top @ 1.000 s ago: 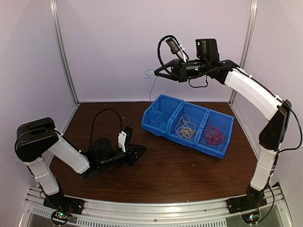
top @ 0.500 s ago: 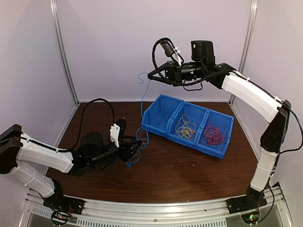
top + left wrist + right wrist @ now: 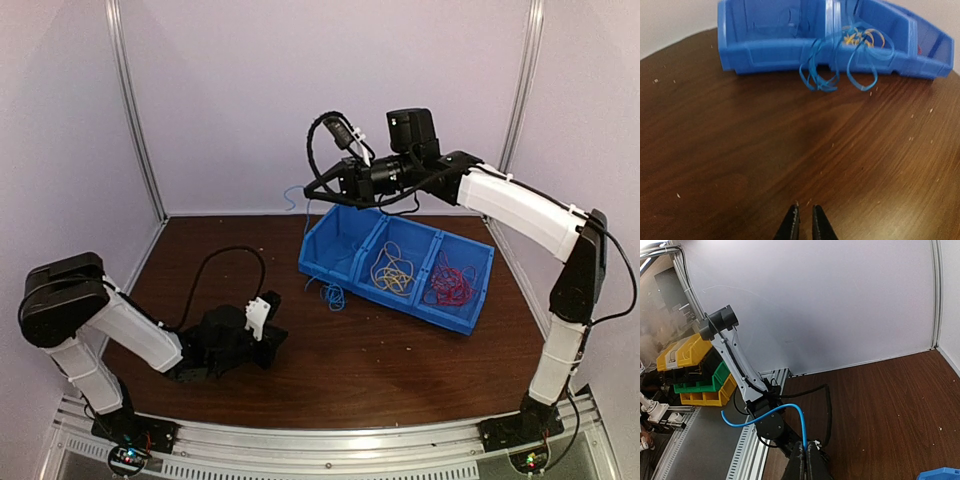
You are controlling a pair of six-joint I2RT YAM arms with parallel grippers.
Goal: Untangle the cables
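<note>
A tangle of blue loops is hanging on the raised blue cable. Next, my left gripper grips those loops (image 3: 821, 75) and holds them down while my right gripper lifts.
My right gripper (image 3: 308, 197) is raised above the left end of the blue three-part bin (image 3: 345, 277) and is shut on a blue cable (image 3: 328, 292). The cable hangs down from the gripper to loops in the air in front of the bin. In the right wrist view its free end (image 3: 765, 415) curves out from my closed jaws (image 3: 805, 452). Yellow and orange cables (image 3: 393, 270) lie in the middle compartment and red cables (image 3: 450, 285) in the right one. My left gripper (image 3: 276, 336) sits low on the table, jaws nearly together and empty (image 3: 804, 212), well short of the blue loops (image 3: 830, 75).
The bin (image 3: 765, 50) stands at an angle at the back right of the brown table. The left arm's black cable (image 3: 225, 260) arches over the table's left half. Walls close in the back and sides; a metal rail (image 3: 330, 450) runs along the near edge.
My left gripper has drawn back toward the near left and no longer touches the blue cable. The blue loops now hang in the air by the bin's front. My right gripper has shifted left and slightly lower.
</note>
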